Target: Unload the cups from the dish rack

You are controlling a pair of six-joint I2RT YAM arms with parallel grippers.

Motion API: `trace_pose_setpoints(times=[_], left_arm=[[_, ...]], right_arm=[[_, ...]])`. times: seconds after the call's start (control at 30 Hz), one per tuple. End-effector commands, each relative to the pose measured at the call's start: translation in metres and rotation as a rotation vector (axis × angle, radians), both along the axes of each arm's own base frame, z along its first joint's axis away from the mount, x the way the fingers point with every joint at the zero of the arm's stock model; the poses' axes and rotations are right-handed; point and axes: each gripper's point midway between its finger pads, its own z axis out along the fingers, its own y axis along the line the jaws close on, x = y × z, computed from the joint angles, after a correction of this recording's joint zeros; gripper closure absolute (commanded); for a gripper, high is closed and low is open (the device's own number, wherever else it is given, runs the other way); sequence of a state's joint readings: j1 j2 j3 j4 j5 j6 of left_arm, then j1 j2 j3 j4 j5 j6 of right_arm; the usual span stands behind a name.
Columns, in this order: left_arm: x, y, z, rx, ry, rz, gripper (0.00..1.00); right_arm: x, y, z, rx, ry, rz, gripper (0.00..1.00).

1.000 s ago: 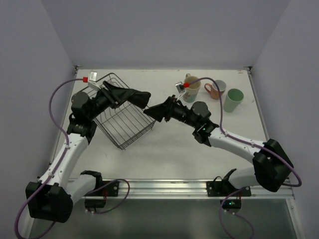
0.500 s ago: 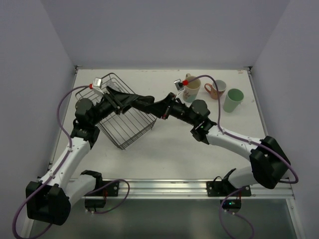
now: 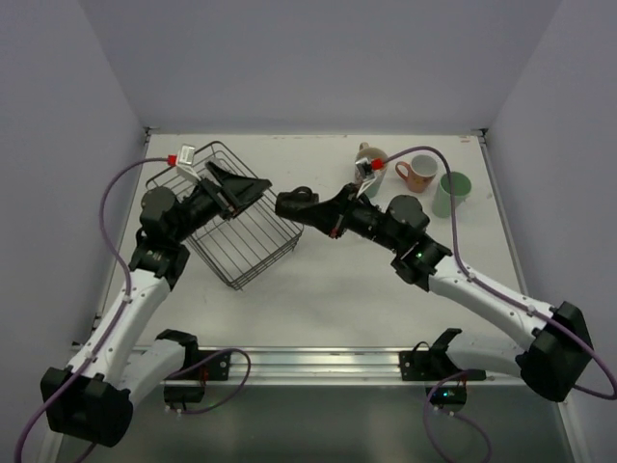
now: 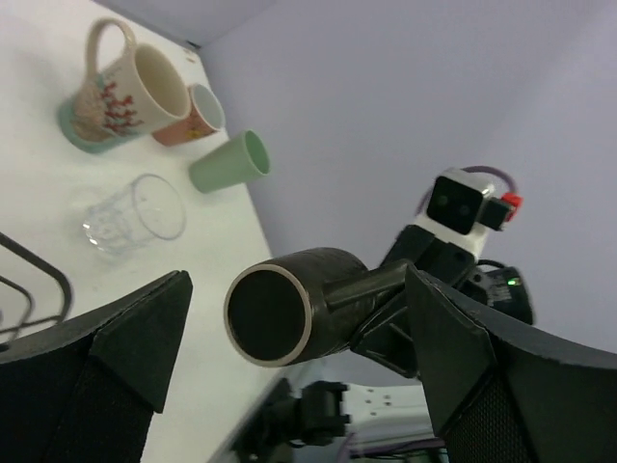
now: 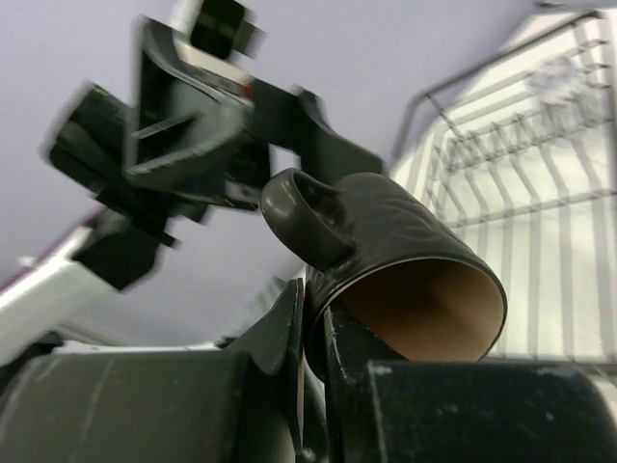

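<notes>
The dark brown mug, now hanging beside the dish rack, will be released by my right gripper on the table (image 3: 402,222) between the clear glass and pale green cup.
The dark brown mug (image 3: 297,203) hangs in the air just right of the dish rack (image 3: 241,241), a black wire basket. My right gripper (image 3: 323,214) is shut on the mug's rim next to the handle, one finger inside and one outside (image 5: 316,318). The mug (image 5: 405,251) lies tilted with its mouth toward my right wrist camera. My left gripper (image 3: 255,188) is open above the rack's right side. Its fingers stand wide on either side of the mug's base (image 4: 289,304) without touching it. The cream patterned mug (image 4: 125,96), salmon-pink mug (image 4: 193,116), pale green cup (image 4: 231,162) and a clear glass (image 4: 135,217) stand on the table.
The cups on the table are grouped at the back right: pink mug (image 3: 419,172), green cup (image 3: 451,193), and the cream mug (image 3: 368,159) partly behind my right arm. White walls close in the table on the left, back and right.
My right gripper has shut on the dark mug's rim. My left gripper has opened, let go of the mug and drawn back a little to the left over the rack.
</notes>
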State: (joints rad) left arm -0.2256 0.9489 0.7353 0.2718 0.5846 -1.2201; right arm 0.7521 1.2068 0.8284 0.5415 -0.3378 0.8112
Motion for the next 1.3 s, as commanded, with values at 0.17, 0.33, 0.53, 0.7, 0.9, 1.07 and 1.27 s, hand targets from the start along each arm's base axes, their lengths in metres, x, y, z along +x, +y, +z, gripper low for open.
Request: trace_pose_setpoints(times=[0.17,0.33,0.53,0.7,0.9,1.07,1.27], left_arm=[[-0.01,0.04,0.005,0.45,-0.231,0.163,0.0],[-0.011,0.071,-0.021,0.681,-0.26,0.257,0.0],[-0.014,0.085,-0.036,0.785,-0.275,0.314,0.0],[-0.014,0.092,-0.053,0.858,-0.26,0.352,0.0],[-0.012,0.091,-0.067,0.891,-0.249,0.351,0.0],[-0.009,0.089,-0.073,0.9,-0.241,0.338,0.0],[-0.007,0.087,-0.075,0.906,-0.232,0.331,0.0]], right_arm=[[0.025,-0.126,-0.033,-0.538,0.046,-0.41,1.0],[0.041,-0.215,-0.08,-0.839,0.259,-0.609,1.0],[0.08,-0.255,-0.13,-1.069,0.44,-0.697,1.0],[0.114,-0.267,-0.161,-1.201,0.527,-0.701,1.0],[0.146,-0.267,-0.177,-1.241,0.56,-0.692,1.0],[0.163,-0.263,-0.206,-1.284,0.598,-0.657,1.0],[0.17,-0.258,-0.231,-1.304,0.625,-0.619,1.0]])
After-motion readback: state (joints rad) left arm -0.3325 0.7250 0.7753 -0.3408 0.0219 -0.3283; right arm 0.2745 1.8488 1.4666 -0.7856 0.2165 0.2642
